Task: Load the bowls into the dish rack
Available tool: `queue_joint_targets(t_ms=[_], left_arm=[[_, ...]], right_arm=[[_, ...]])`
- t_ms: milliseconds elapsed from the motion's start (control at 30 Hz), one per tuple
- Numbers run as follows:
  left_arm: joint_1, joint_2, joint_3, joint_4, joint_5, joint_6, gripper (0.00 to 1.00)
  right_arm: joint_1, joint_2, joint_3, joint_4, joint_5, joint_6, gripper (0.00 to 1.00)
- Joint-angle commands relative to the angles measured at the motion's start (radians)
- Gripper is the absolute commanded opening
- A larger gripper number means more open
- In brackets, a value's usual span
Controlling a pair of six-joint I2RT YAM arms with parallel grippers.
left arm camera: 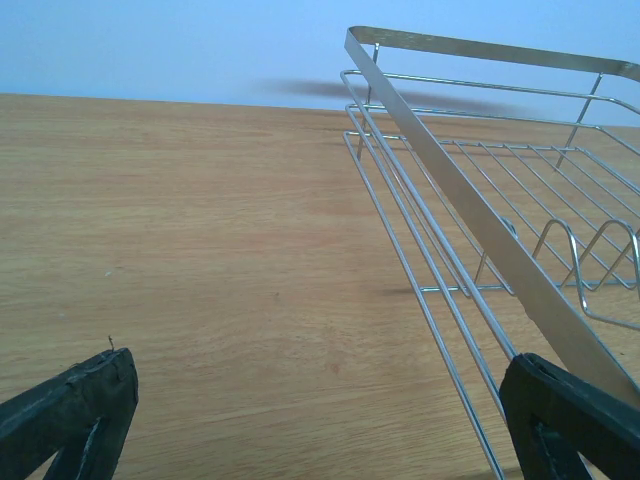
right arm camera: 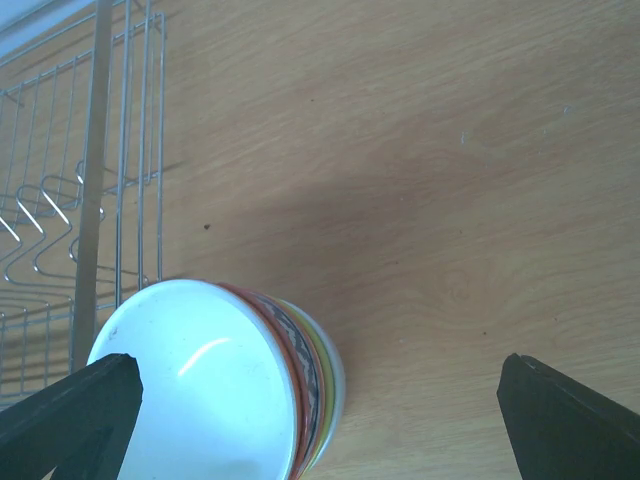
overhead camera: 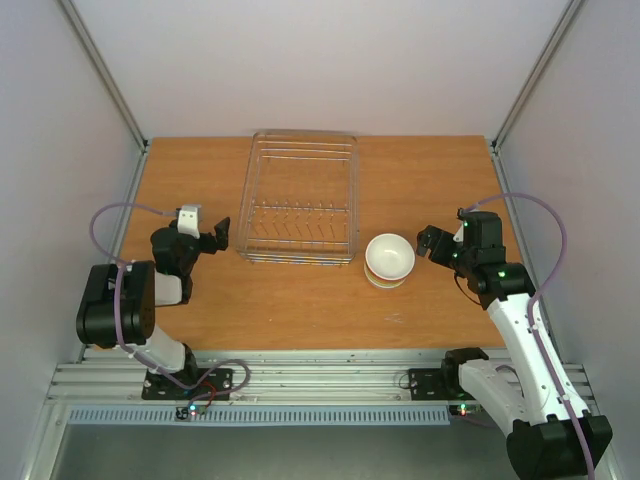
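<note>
My right gripper should grip the top bowl at the top bowl's rim (overhead camera: pixel 413 257) (right arm camera: pixel 298 418), on the side facing away from the dish rack, and lift it off the stack.
The bowls (overhead camera: pixel 389 259) stand nested in one stack on the table, just right of the dish rack (overhead camera: pixel 300 197). The top bowl shows a white inside; orange, patterned and lime green rims show beneath it in the right wrist view (right arm camera: pixel 215 390). The dish rack is a silvery wire basket with a row of prongs and holds nothing. It also shows in the left wrist view (left arm camera: pixel 470 220) and in the right wrist view (right arm camera: pixel 90 180). My right gripper (overhead camera: pixel 431 243) is open and empty, just right of the stack. My left gripper (overhead camera: pixel 205 236) is open and empty, at the rack's left side.
The wooden table (overhead camera: pixel 420 180) is enclosed by white walls at the back and both sides. A metal rail (overhead camera: pixel 300 385) runs along the near edge where the arm bases are bolted.
</note>
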Motion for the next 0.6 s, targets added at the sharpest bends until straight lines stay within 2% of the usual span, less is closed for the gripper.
queue_joint_targets(t_ms=[0,233,367,467,567], left_arm=[[-0.003,0.006,0.014,0.04,0.002,0.024,0.99],[-0.003,0.005,0.01,0.048,0.003,0.022,0.99],[0.002,-0.003,-0.012,0.09,0.03,0.021,0.88],[0.002,-0.023,-0.033,0.108,0.038,0.029,0.76],[0.002,-0.025,-0.029,0.099,0.035,0.023,0.7]], right_arm=[[0.008,-0.003,0.024,-0.022,0.013,0.011,0.99],[0.007,0.015,0.031,-0.055,-0.003,0.024,0.99],[0.008,0.031,0.028,-0.088,0.049,0.028,0.99],[0.012,0.045,0.028,-0.111,0.119,0.027,0.99],[0.018,0.03,0.017,-0.114,0.175,0.018,0.99]])
